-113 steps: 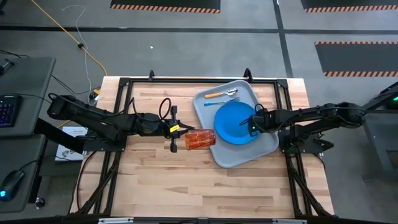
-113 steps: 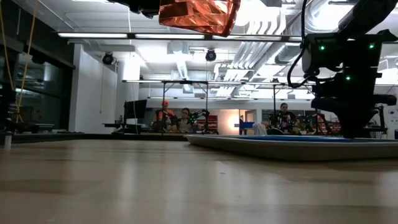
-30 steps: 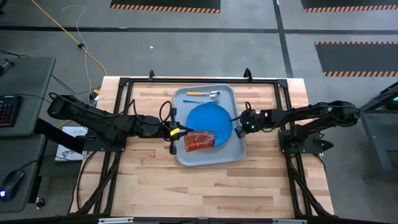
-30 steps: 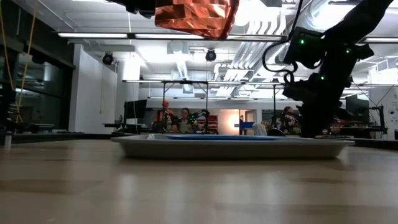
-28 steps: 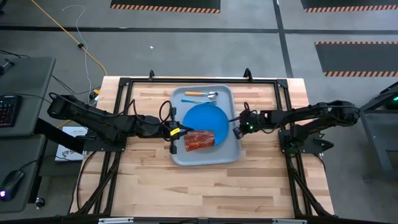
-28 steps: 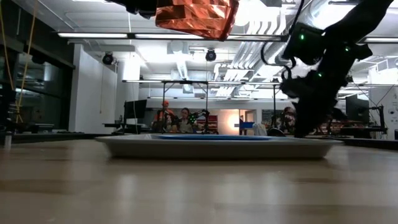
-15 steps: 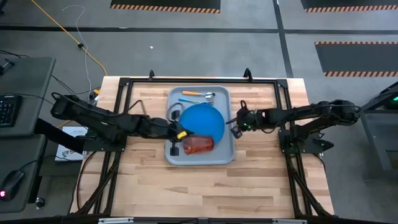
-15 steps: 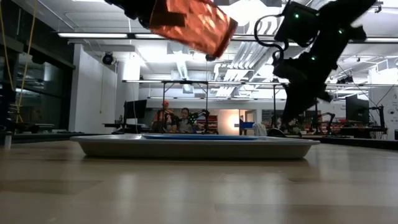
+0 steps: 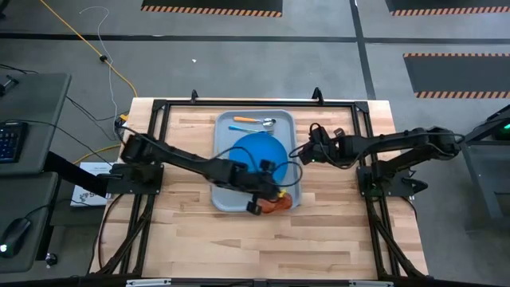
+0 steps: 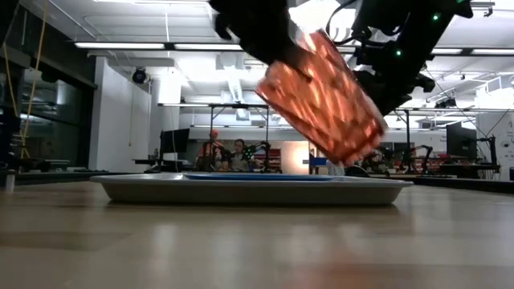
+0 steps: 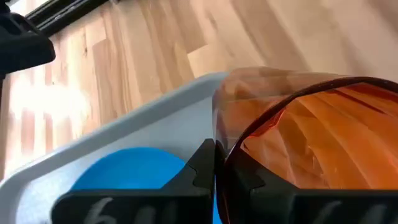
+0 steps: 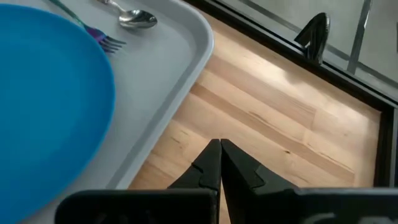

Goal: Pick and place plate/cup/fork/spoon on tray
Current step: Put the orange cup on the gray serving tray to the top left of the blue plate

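Next, my left gripper releases the red-orange cup, now tilted over the tray's near corner, on the tray (image 9: 285, 196). The cup will go between the blue plate and the near corner of the tray.
The pale grey-blue tray (image 9: 227, 199) lies mid-table. On it are the blue plate (image 9: 256, 150) and, at its far end, the fork (image 9: 239, 127) and the orange-handled spoon (image 9: 253, 120). The red-orange cup (image 9: 277, 206) hangs tilted over the tray's near right corner, with my left gripper (image 9: 264, 204) shut on it. In the low view the cup (image 10: 321, 92) is clear of the tray (image 10: 249, 189). My right gripper (image 9: 300, 154) is shut and holds nothing, above the bare table just right of the tray's right rim (image 12: 186, 68). My left gripper pinches the cup's wall at its rim (image 11: 225, 163), one finger inside and one outside. The fingers slant down from the table's left. The cup (image 11: 311, 143) is lifted clear of the tray, tilted, with its base lower than its mouth.
A black frame (image 9: 159, 108) runs along the table's left, far and right edges. Bare wood (image 9: 263, 247) lies between the tray and the near edge. People sit in the room far behind the table (image 10: 233, 152).
My left gripper has swung toward the table's right and near edges and sunk, carrying the cup, which has tipped from level to tilted. The tray has slid a little toward the table's left. My right gripper has risen and turned beside the tray's right rim.
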